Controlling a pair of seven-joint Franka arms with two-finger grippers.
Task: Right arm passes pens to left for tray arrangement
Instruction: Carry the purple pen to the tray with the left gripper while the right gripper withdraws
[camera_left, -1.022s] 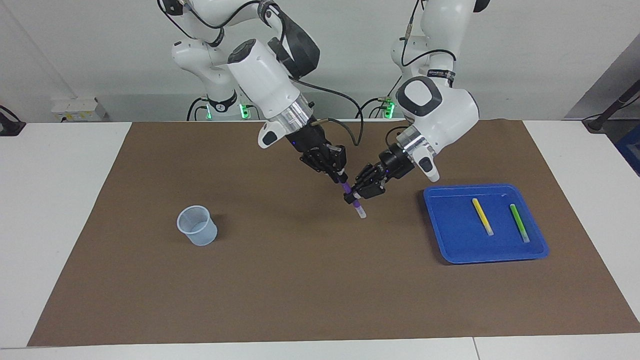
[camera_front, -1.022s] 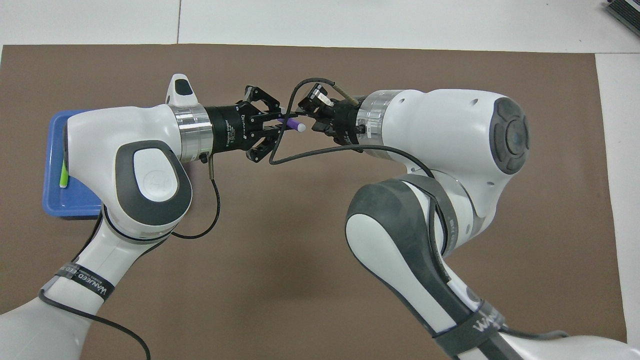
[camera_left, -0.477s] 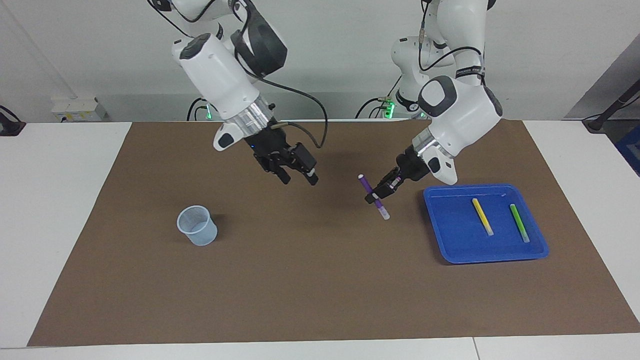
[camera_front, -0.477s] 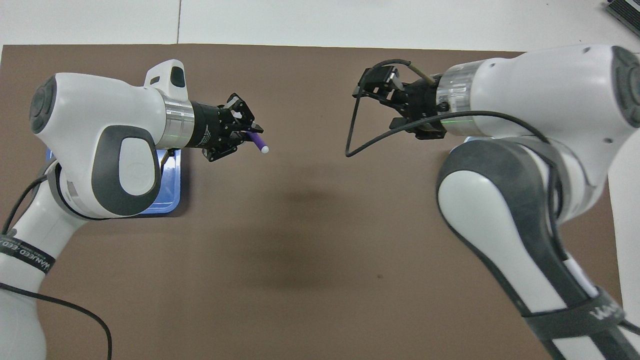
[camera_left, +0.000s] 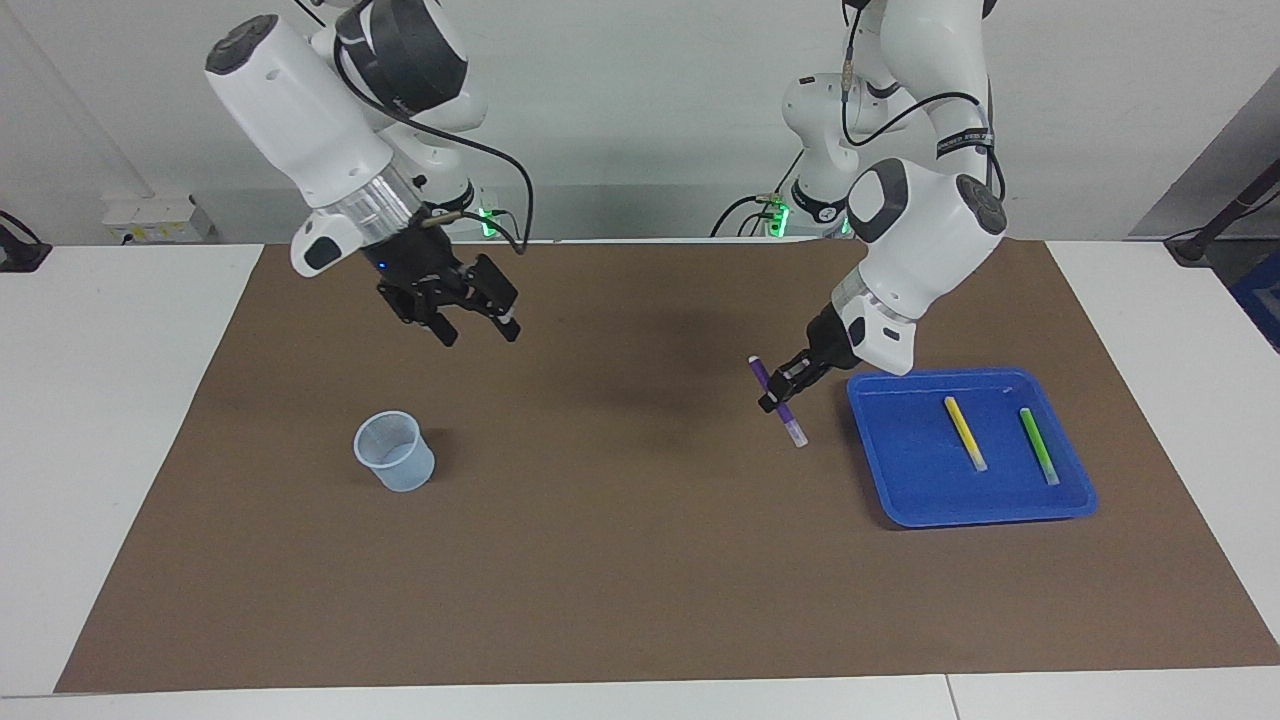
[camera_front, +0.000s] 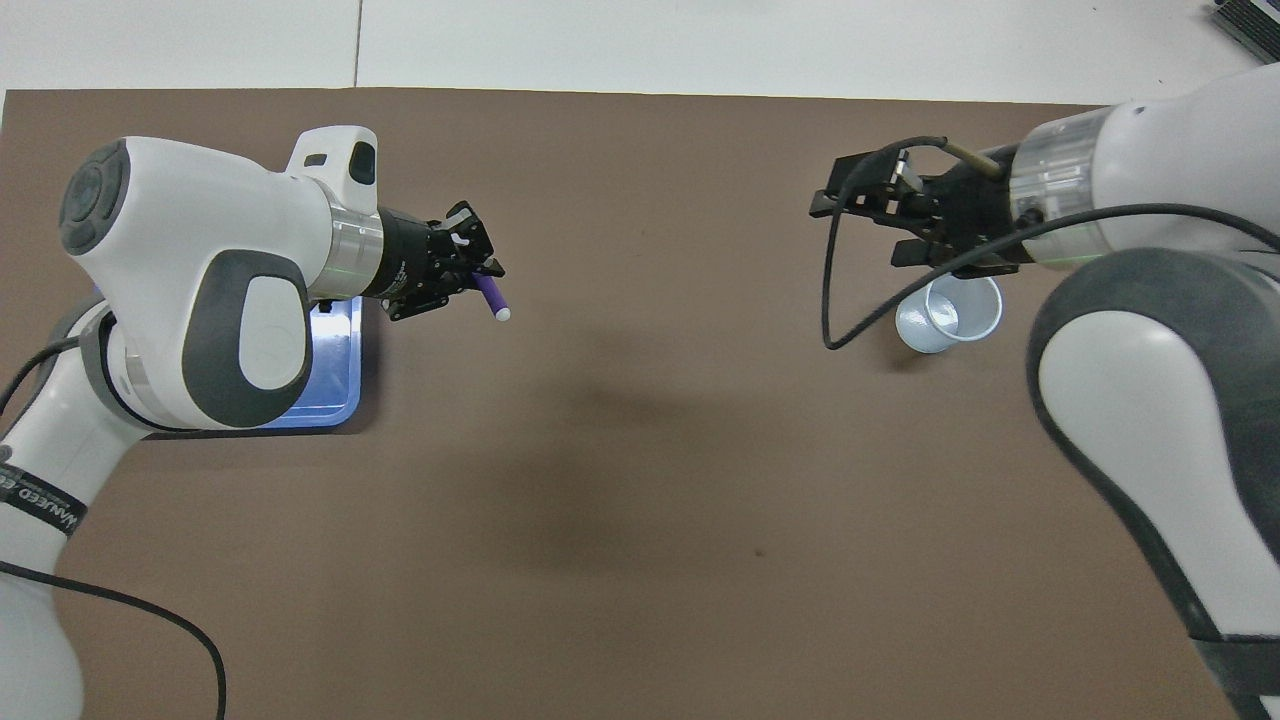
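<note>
Next, I let the purple pen go from my left gripper in the blue tray (camera_front: 313, 332), close to the edge that faces the clear cup.
My left gripper (camera_left: 780, 393) (camera_front: 478, 277) is shut on the purple pen (camera_left: 777, 400) (camera_front: 492, 298), holding it tilted above the brown mat just beside the blue tray (camera_left: 900, 500) (camera_front: 335, 415). The yellow pen (camera_left: 965, 433) and the green pen (camera_left: 1038, 446) lie side by side in the tray; my left arm hides them in the overhead view. My right gripper (camera_left: 478, 328) (camera_front: 860, 200) is open and holds nothing, raised over the mat toward the right arm's end, above and near the clear cup (camera_left: 394, 451) (camera_front: 947, 314).
A brown mat (camera_left: 620, 560) covers most of the white table (camera_left: 110, 400). The clear plastic cup stands upright on the mat. A dangling cable (camera_front: 830, 290) loops below the right wrist.
My right gripper has let go of the purple pen, opened and swung away toward the cup. My left gripper has carried the pen toward the tray.
</note>
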